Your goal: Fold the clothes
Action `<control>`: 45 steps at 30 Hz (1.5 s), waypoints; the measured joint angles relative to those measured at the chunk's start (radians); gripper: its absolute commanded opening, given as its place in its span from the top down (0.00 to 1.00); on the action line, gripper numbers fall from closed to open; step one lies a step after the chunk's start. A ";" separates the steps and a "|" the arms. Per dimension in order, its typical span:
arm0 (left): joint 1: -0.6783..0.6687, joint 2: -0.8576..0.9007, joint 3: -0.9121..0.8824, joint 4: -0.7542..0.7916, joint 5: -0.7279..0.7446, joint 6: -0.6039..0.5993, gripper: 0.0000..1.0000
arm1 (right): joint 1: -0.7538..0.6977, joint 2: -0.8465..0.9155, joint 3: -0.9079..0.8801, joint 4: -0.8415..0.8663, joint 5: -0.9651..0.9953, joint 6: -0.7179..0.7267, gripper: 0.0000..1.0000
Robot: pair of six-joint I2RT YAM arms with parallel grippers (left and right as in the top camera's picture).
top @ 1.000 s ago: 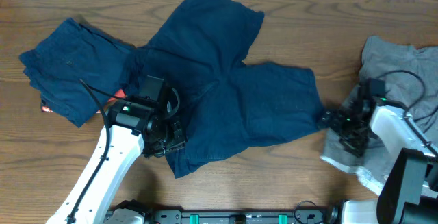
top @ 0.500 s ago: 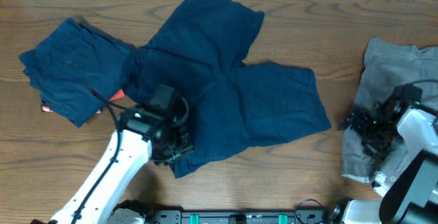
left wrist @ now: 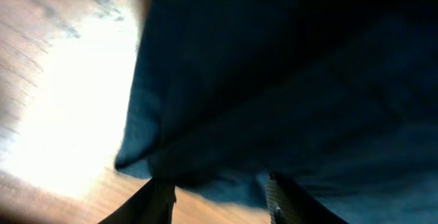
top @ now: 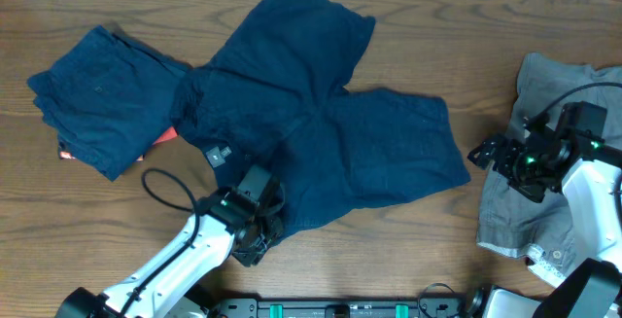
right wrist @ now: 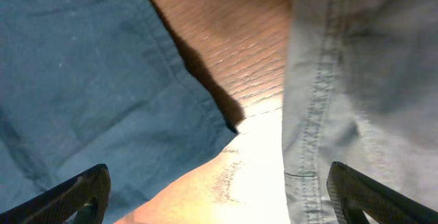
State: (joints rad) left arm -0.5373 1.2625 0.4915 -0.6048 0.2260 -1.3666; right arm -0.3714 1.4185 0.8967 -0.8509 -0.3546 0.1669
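My right gripper is about to close on the leg corner [top: 466, 177] [right wrist: 228, 136] of the dark navy shorts, the one that points toward the grey pair.
Dark navy shorts [top: 321, 133] lie spread flat in the middle of the table, with a small label [top: 218, 154] near the waistband at the left. My left gripper [top: 260, 229] is at their front hem; in the left wrist view its fingers [left wrist: 217, 200] are open with the navy cloth [left wrist: 287, 80] just ahead of them. My right gripper [top: 494, 153] is open above bare wood between the navy shorts' right corner [right wrist: 102, 87] and the grey pair [top: 554, 143]; its fingers [right wrist: 217, 190] hold nothing. The grey pair also shows in the right wrist view [right wrist: 363, 80].
A stack of folded navy pieces [top: 97, 94] lies at the far left with a red tag [top: 165, 134] beside it. The wooden table [top: 428, 230] runs to the front edge, where the arm bases stand.
My left gripper has moved down and right along the navy shorts' left edge to their front hem. My right gripper rose from the shorts' right corner and pulled back to the right.
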 measured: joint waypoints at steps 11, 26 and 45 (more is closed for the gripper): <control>0.000 -0.031 -0.022 0.105 0.035 -0.073 0.24 | 0.086 0.000 0.000 -0.039 -0.009 -0.012 0.01; -0.003 -0.028 -0.035 0.110 -0.002 -0.095 0.94 | 0.090 0.000 0.000 -0.082 -0.011 -0.011 0.01; -0.002 -0.111 -0.062 0.014 0.068 0.044 0.94 | 0.188 0.032 -0.186 0.194 -0.012 0.102 0.15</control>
State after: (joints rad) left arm -0.5388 1.1511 0.4294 -0.5903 0.2943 -1.3224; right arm -0.1837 1.4506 0.7109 -0.6567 -0.3664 0.2691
